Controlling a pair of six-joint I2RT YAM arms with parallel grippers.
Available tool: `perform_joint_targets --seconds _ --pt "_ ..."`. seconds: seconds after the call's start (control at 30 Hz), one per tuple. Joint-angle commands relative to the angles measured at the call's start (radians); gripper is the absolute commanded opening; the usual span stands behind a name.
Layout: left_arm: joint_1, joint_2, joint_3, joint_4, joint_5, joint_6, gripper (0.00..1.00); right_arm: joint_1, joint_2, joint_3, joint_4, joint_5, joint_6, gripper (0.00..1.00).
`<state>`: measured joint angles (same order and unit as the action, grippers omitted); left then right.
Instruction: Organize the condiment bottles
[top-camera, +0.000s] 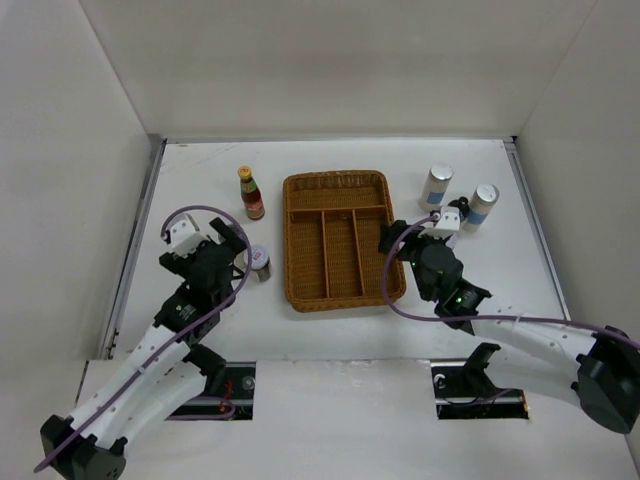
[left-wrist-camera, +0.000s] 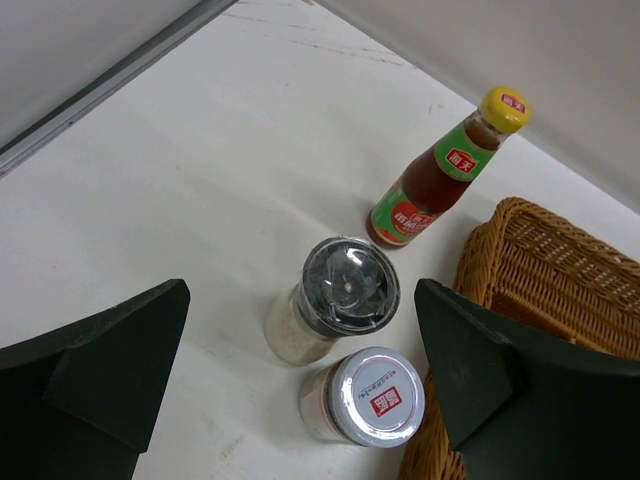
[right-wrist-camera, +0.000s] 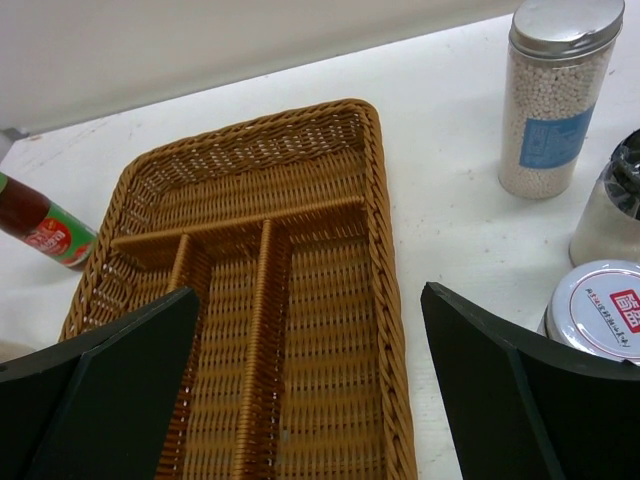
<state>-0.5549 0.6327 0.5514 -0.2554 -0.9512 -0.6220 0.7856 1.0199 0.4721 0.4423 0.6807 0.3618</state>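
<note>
I will pass my left gripper over the two spice jars and close it on the red sauce bottle's neck (top-camera: 247, 184) (left-wrist-camera: 481, 133), just below the bottle's yellow cap.
The red sauce bottle (top-camera: 250, 192) with a yellow cap stands left of the wicker tray (top-camera: 300, 250). It also shows in the left wrist view (left-wrist-camera: 440, 175). My left gripper (top-camera: 236, 250) is open above two short spice jars, one black-capped (left-wrist-camera: 348, 287) and one silver-lidded (left-wrist-camera: 375, 397), both upright between its fingers and touching neither. My right gripper (top-camera: 396, 240) is open and empty over the tray's right rim (right-wrist-camera: 385, 300). Two tall white cylinders (top-camera: 436, 186) (top-camera: 483, 204) stand right of the tray. Two short jars (right-wrist-camera: 603, 312) (right-wrist-camera: 612, 210) stand beside my right finger. No squat black bottle shows.
The tray's compartments (right-wrist-camera: 240, 200) hold nothing. White walls enclose the table on the left, back and right. The tray's left rim (left-wrist-camera: 490, 250) lies close to the silver-lidded jar. In the top view my right wrist partly hides the two short jars beside it.
</note>
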Motion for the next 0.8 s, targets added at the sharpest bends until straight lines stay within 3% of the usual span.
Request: perform_joint_targets --seconds 0.0,0.13,0.17,0.2,0.23,0.27,0.3,0.33,0.37,0.43,0.5,0.57,0.63,0.77 --pt "0.005 0.051 0.053 0.064 0.005 0.002 1.00 -0.001 0.000 0.020 0.056 -0.006 0.005 1.00" --pt "-0.006 0.175 0.134 0.232 0.038 0.147 1.00 0.004 0.014 0.031 0.056 -0.068 0.005 0.98" --pt "-0.009 0.208 0.152 0.299 0.051 0.206 1.00 0.004 0.017 0.033 0.058 -0.094 0.006 0.82" --pt "-0.013 0.240 0.171 0.365 0.063 0.256 1.00 0.004 0.020 0.033 0.065 -0.113 0.006 0.55" --pt "-0.012 0.271 0.185 0.421 0.074 0.295 1.00 0.004 0.026 0.033 0.068 -0.122 0.009 0.35" --pt "-0.003 0.306 0.203 0.468 0.094 0.318 1.00 0.007 0.035 0.040 0.059 -0.135 0.014 0.26" --pt "0.003 0.347 0.226 0.501 0.130 0.340 1.00 0.011 0.046 0.048 0.055 -0.145 0.011 0.23" --pt "0.023 0.393 0.257 0.514 0.170 0.347 1.00 0.017 0.055 0.056 0.049 -0.153 0.011 0.24" --pt "0.042 0.436 0.290 0.515 0.214 0.349 0.93 0.020 0.066 0.059 0.050 -0.158 0.009 0.27" --pt "0.062 0.530 0.367 0.496 0.278 0.349 0.67 0.022 0.084 0.060 0.058 -0.162 0.009 0.46" --pt "0.094 0.623 0.447 0.454 0.316 0.344 0.65 0.023 0.100 0.063 0.062 -0.168 0.008 0.74" --pt "0.112 0.698 0.502 0.433 0.315 0.340 0.71 0.023 0.100 0.065 0.061 -0.174 0.005 0.92" --pt "0.137 0.757 0.534 0.439 0.308 0.337 0.72 0.023 0.095 0.060 0.065 -0.176 0.008 0.99" --pt "0.172 0.841 0.573 0.446 0.318 0.331 0.68 0.023 0.088 0.057 0.065 -0.191 0.012 1.00"
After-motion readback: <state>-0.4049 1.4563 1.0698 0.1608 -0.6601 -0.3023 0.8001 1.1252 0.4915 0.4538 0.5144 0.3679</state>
